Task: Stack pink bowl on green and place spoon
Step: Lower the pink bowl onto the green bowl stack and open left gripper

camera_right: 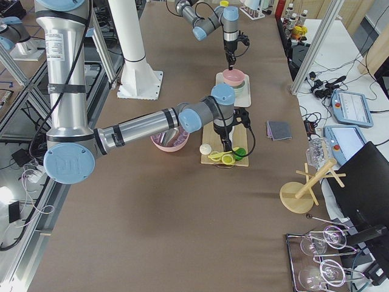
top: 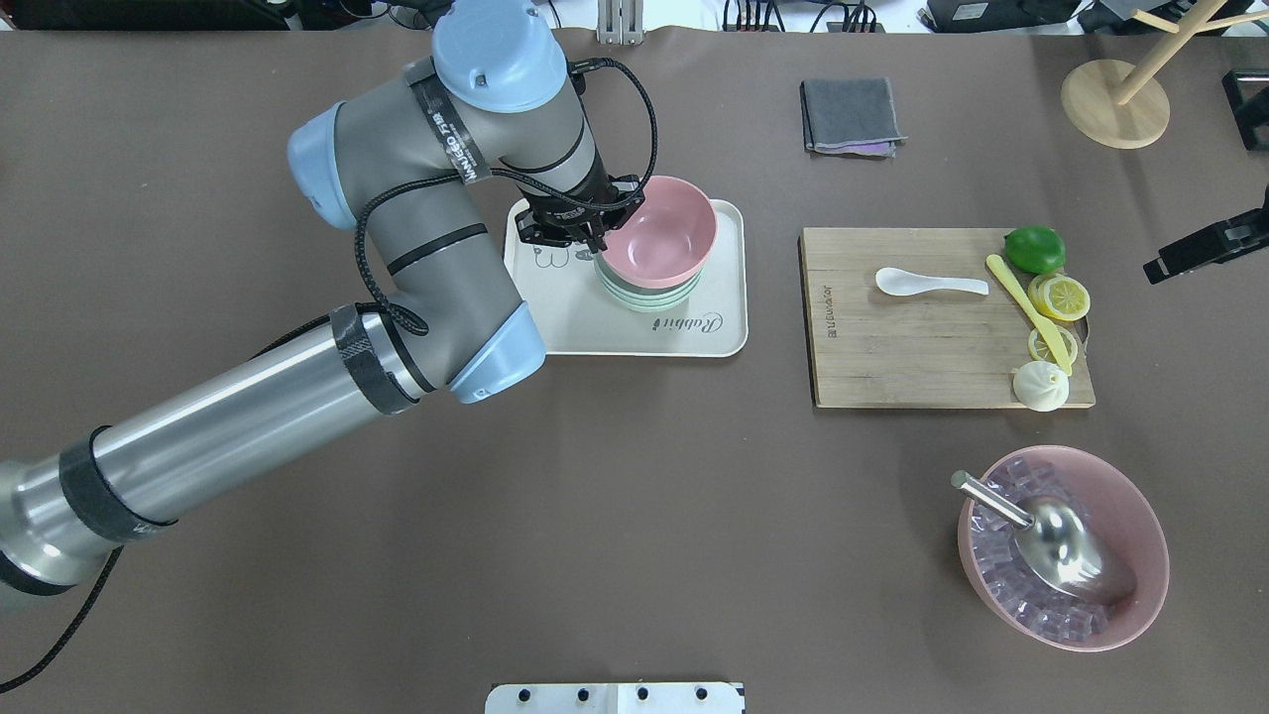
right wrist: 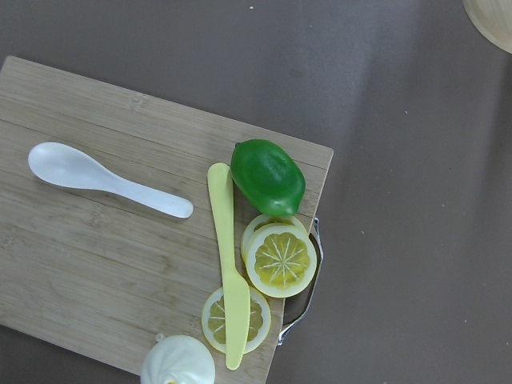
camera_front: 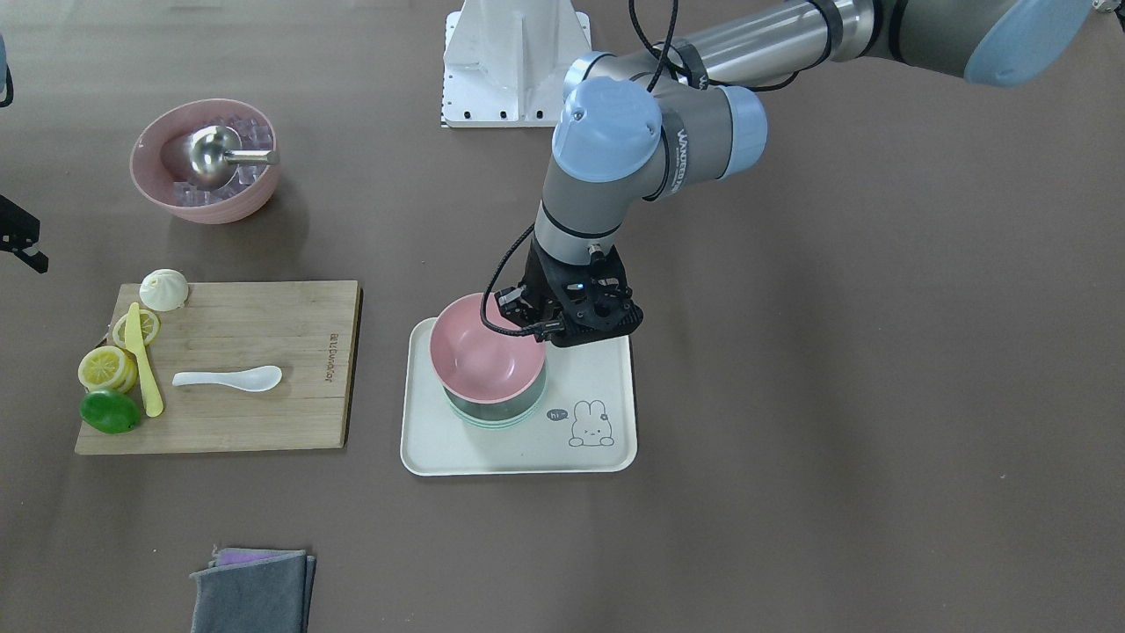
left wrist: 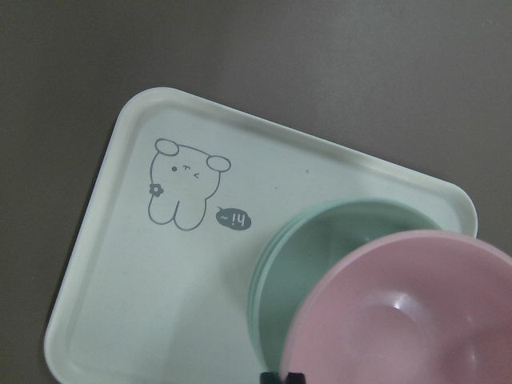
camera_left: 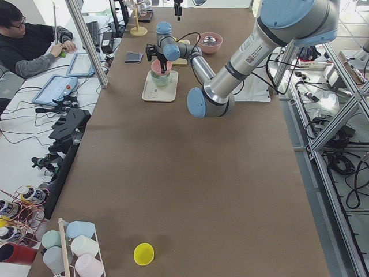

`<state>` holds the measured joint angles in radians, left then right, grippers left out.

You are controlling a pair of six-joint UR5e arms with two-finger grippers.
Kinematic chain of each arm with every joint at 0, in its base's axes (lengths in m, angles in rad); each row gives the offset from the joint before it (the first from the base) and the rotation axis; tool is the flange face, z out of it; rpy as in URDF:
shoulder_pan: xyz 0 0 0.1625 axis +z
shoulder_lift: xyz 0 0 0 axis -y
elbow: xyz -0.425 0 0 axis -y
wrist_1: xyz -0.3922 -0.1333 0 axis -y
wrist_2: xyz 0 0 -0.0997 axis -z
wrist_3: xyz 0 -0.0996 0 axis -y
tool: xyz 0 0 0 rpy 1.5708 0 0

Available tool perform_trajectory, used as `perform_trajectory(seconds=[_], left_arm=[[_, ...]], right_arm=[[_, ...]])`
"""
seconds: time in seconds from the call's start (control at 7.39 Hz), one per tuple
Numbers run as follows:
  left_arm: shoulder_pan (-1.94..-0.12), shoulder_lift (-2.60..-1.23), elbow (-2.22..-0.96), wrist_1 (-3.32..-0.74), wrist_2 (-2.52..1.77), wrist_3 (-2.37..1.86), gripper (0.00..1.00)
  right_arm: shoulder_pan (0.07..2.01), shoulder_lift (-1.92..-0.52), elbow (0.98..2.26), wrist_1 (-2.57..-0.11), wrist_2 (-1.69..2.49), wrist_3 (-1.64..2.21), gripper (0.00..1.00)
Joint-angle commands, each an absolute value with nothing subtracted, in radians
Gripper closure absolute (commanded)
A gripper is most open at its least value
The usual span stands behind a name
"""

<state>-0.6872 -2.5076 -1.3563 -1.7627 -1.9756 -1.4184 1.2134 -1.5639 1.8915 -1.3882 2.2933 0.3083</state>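
The robot's left gripper needs to release the pink bowl nested inside the green bowl (camera_front: 490,367) (left wrist: 366,310) beside the tray's rabbit drawing.
The pink bowl (camera_front: 483,352) is held just above the green bowl (camera_front: 497,415) on the pale tray (camera_front: 598,440), sitting slightly off-centre. My left gripper (camera_front: 532,321) is shut on the pink bowl's rim on the left side; the left wrist view shows the pink bowl (left wrist: 416,320) over the green bowl (left wrist: 320,248). The white spoon (camera_front: 230,378) lies on the wooden cutting board (camera_front: 264,422). My right gripper (top: 1160,266) hovers beyond the board's lime end; its fingers do not show clearly. The right wrist view looks down on the spoon (right wrist: 104,178).
On the board lie a lime (top: 1035,248), lemon slices (top: 1061,297), a yellow knife (top: 1026,307) and a white bun (top: 1041,385). A second pink bowl (top: 1140,516) holds ice cubes and a metal scoop. A grey cloth (top: 851,114) and a wooden stand (top: 1115,104) are at the far side.
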Motion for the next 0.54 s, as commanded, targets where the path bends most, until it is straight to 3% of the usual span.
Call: perform_trajectory(seconds=[0.0, 0.41], left_arm=[[-0.686, -2.511, -1.316, -1.807, -1.956, -1.417, 1.00], [-0.680, -2.505, -1.316, -1.807, -1.956, -1.414, 1.00]], right_arm=[[1.213, -1.563, 1.891, -1.388, 2.293, 0.308, 0.00], [1.213, -1.560, 1.890, -1.388, 2.292, 0.308, 0.00]])
